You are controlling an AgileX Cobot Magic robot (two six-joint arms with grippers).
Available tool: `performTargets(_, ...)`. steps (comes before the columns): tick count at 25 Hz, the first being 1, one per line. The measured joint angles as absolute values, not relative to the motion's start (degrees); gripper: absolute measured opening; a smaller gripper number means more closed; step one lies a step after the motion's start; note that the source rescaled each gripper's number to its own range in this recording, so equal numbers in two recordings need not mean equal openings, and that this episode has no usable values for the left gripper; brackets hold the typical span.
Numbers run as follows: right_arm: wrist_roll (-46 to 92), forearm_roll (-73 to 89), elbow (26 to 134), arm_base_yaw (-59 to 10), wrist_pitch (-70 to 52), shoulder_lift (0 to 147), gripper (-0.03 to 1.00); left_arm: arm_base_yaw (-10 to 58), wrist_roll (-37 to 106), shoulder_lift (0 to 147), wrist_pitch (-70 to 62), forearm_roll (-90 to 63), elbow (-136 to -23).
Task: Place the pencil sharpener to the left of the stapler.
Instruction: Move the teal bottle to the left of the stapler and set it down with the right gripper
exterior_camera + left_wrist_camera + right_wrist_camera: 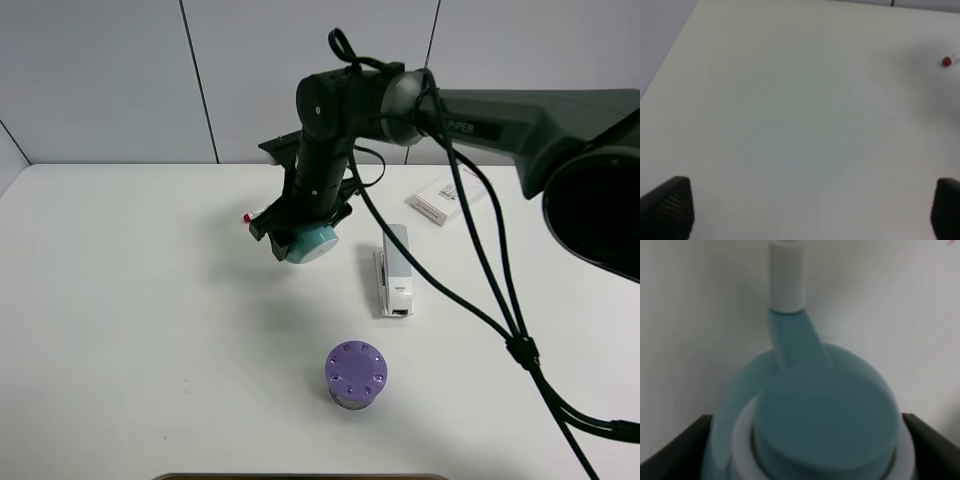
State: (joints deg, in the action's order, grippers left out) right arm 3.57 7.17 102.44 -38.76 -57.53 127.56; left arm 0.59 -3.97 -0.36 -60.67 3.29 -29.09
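Next, my right gripper sets the teal pencil sharpener free on the white table (305, 275) beside the stapler, behind the purple cylinder. The sharpener still hangs above the table.
The teal pencil sharpener (312, 243) hangs above the table, left of the stapler, held in my right gripper (300, 238), which is shut on it. In the right wrist view the sharpener (825, 415) fills the frame, its teal crank ending in a white knob (787, 275), with dark fingers (675, 445) on both sides. The light-grey and white stapler (394, 271) lies lengthwise on the table right of the sharpener. My left gripper (810, 210) is open over bare white table, with only its two fingertips (667, 205) showing.
A purple dotted-top cylinder (356, 375) stands toward the front, below the stapler. A flat white box with red print (445, 198) lies at the back right. A small red-tipped item (252, 214) lies behind the right arm. Black cables (500, 300) trail across the table's right side.
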Motion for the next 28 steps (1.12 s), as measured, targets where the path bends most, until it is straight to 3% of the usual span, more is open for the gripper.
performTargets(28,3.62,5.27,102.8,-38.93,-55.66,134.86,0.0,0.59,-3.97,-0.36,-60.67,3.29,-29.09)
